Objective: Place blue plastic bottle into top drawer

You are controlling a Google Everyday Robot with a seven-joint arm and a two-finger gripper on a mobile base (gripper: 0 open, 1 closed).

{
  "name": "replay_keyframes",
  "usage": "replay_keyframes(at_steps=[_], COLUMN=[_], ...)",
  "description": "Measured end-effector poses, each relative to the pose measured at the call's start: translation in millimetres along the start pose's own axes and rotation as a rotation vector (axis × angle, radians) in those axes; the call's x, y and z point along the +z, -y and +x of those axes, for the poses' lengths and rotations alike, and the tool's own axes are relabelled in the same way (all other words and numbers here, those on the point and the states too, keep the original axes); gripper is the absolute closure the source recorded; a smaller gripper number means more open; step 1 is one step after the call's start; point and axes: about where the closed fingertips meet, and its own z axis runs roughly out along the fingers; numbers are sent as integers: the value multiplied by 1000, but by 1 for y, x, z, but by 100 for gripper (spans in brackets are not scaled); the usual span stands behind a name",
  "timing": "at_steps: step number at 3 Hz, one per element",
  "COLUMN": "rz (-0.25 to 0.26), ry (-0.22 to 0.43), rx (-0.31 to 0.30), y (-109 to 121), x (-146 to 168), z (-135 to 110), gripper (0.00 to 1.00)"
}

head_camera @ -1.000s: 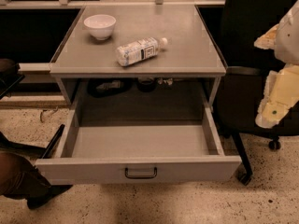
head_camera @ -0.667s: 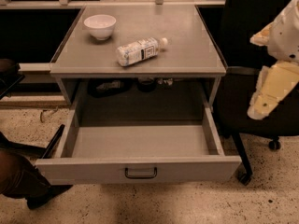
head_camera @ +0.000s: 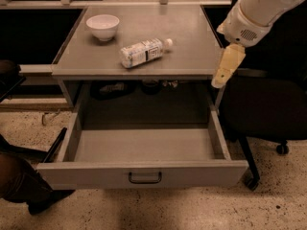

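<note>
The plastic bottle is next, and my gripper needs to go to it and close around its body's middle (head_camera: 147, 50), between the bottle's base and its white cap.
The plastic bottle (head_camera: 144, 52), clear with a white cap and a pale label, lies on its side on the grey table top (head_camera: 192, 47), cap pointing right. The top drawer (head_camera: 144, 174) is pulled fully open below, with nothing in it, and has a dark bar handle on its front panel. My gripper (head_camera: 219, 78) hangs by the table's right front corner, pale fingers pointing down, well to the right of the bottle and holding nothing I can see.
A white bowl (head_camera: 102, 26) stands at the back left of the table top. A black office chair (head_camera: 268, 114) is right of the drawer. A dark shape (head_camera: 19, 181) lies on the floor at the lower left.
My arm has moved left and up, from out beside the chair towards the table's right front corner. The bottle, bowl and drawer have not moved.
</note>
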Motion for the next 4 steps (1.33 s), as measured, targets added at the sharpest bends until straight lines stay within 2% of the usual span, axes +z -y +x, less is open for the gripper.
replay_keyframes(at_steps=[1,2,3,4], rz=[0,-27,-98,-196], ry=[0,25,62,90], rx=[0,-27,-110,-196], y=[0,19,46,53], x=[0,28,86,134], z=[0,-15,-50,-80], gripper=[0,0,0,0])
